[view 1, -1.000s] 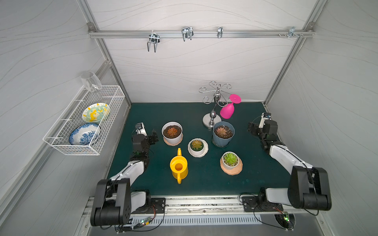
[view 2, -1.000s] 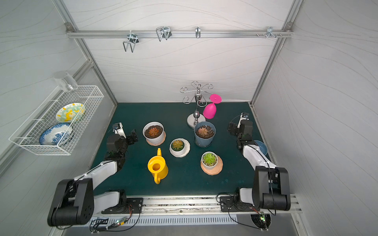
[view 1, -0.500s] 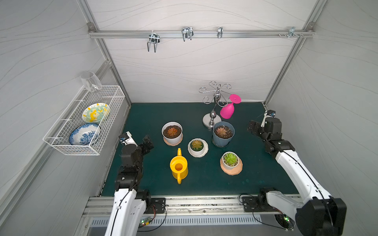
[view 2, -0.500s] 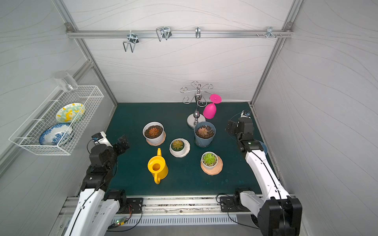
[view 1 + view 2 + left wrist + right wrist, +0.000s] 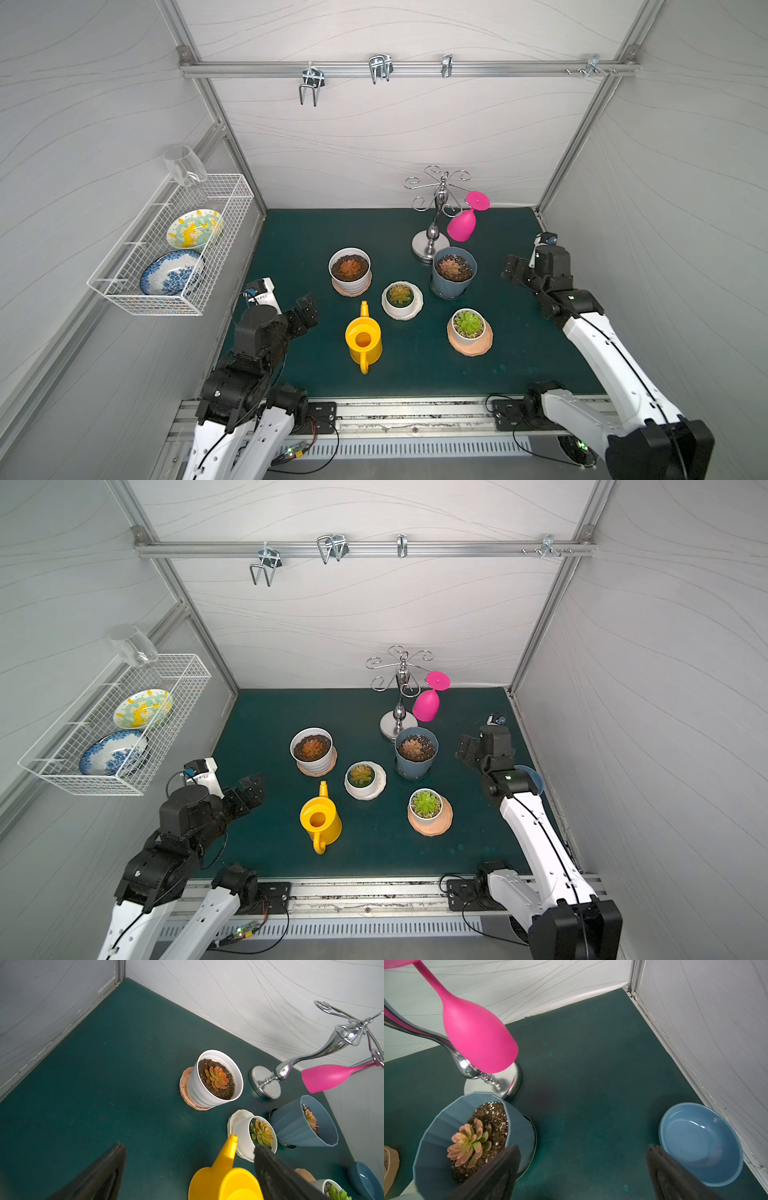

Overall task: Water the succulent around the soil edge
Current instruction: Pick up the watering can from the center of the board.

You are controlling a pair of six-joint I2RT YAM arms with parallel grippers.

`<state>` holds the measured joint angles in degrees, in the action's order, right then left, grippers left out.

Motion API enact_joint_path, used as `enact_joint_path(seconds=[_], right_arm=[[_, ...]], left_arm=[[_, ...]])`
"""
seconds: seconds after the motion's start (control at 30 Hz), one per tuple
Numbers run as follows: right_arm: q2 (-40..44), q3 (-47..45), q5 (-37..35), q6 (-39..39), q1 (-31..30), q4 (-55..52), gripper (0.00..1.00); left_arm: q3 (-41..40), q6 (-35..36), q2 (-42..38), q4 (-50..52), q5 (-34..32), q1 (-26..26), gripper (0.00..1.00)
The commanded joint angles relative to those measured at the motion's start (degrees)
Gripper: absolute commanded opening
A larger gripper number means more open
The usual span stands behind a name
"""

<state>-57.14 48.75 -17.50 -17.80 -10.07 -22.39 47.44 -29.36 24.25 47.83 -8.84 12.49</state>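
I will next grab the yellow watering can with my left gripper by its front handle (image 5: pixel 364 367), opposite the spout.
A yellow watering can (image 5: pixel 363 340) (image 5: pixel 224 1180) stands near the front of the green mat, spout toward the back. Behind it and to its right stand several potted succulents: a white pot (image 5: pixel 349 269), a small white pot (image 5: pixel 401 296), a blue pot (image 5: pixel 453 270) and a green plant on a terracotta saucer (image 5: pixel 468 328). My left gripper (image 5: pixel 305 311) (image 5: pixel 189 1148) hovers open and empty, left of the can. The right gripper (image 5: pixel 510 272) (image 5: pixel 583 1147) hangs open and empty to the right of the blue pot.
A chrome glass stand (image 5: pixel 432 241) with a hanging pink glass (image 5: pixel 462 226) rises behind the blue pot. A blue bowl (image 5: pixel 699 1142) lies by the right wall. A wire basket (image 5: pixel 137 295) with plates is fixed to the left wall.
Both arms have lifted out of their folded low poses. The left gripper has drawn toward the front, the right one has edged toward the blue pot. Both stay open.
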Motion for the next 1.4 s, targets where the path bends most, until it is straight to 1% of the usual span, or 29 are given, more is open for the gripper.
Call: enact_joint_path(seconds=[0.0,0.13,0.3,0.4,0.5,0.6,0.7,0.77,0.87,0.93,1.0,1.03,1.07,1.13,1.2,1.3,1.37], right_arm=[[0.8,1.6,-1.7,-0.7,-0.3,-1.5,0.99],[0.5,1.9,-3.0,-0.8,-0.2,-2.0,0.99],[0.0,2.0,-3.6,-0.5,-0.2,-2.0,0.99],[-0.5,2.0,-3.7,-0.4,-0.2,-1.9,0.99],[-0.8,2.1,-3.8,-0.4,-0.2,-1.9,0.99],[-1.3,2.5,-3.9,-0.4,0.0,-2.1,0.99],[-1.5,2.7,-4.1,-0.6,0.4,-2.7,0.99],[-1.4,2.6,-4.2,-0.7,0.6,-2.7,0.99],[-1.3,2.6,-3.8,-0.8,0.8,-2.5,0.99],[-1.3,2.7,-3.8,-1.0,1.1,-2.6,0.99],[-1.4,2.8,-3.8,-1.3,1.7,-2.8,0.99],[-1.5,2.8,-3.6,-1.5,2.1,-3.1,0.99],[-1.6,2.9,-3.4,-1.5,2.3,-3.1,0.99],[-1.7,2.9,-3.3,-1.8,2.7,-3.3,0.99],[-1.6,2.9,-3.0,-1.9,3.0,-3.2,0.99],[-1.6,2.8,-2.7,-1.9,3.3,-2.9,0.99],[-1.8,2.8,-2.4,-2.1,3.5,-2.7,0.99]], left_arm=[[3.4,-1.3,1.0,3.0,4.2,0.6,1.0],[5.8,-1.1,2.0,2.1,5.8,0.8,1.0],[8.1,-0.7,6.9,-1.6,9.3,1.2,1.0],[9.4,-0.5,9.5,-4.4,8.4,3.8,1.0],[11.4,0.6,12.4,-5.7,3.8,9.3,1.0],[13.5,1.5,16.7,-5.9,-2.1,17.1,1.0],[14.9,1.8,18.8,-5.8,-10.2,25.8,1.0],[15.8,1.3,19.3,-5.4,-12.8,29.4,1.0],[17.4,-0.4,20.7,-2.2,-14.3,33.3,1.0],[18.0,-1.6,21.5,0.6,-15.4,36.7,1.0],[18.7,-3.0,22.7,3.6,-18.0,41.3,1.0],[19.5,-4.1,23.5,6.3,-20.5,45.5,1.0],[20.4,-5.1,24.2,8.5,-22.2,47.7,1.0],[22.7,-6.6,25.6,12.2,-23.8,51.2,1.0],[24.7,-8.6,26.7,16.4,-24.3,53.4,1.0],[26.7,-12.0,27.5,22.7,-23.1,55.5,1.0],[26.8,-14.6,27.5,26.5,-21.2,56.5,1.0]])
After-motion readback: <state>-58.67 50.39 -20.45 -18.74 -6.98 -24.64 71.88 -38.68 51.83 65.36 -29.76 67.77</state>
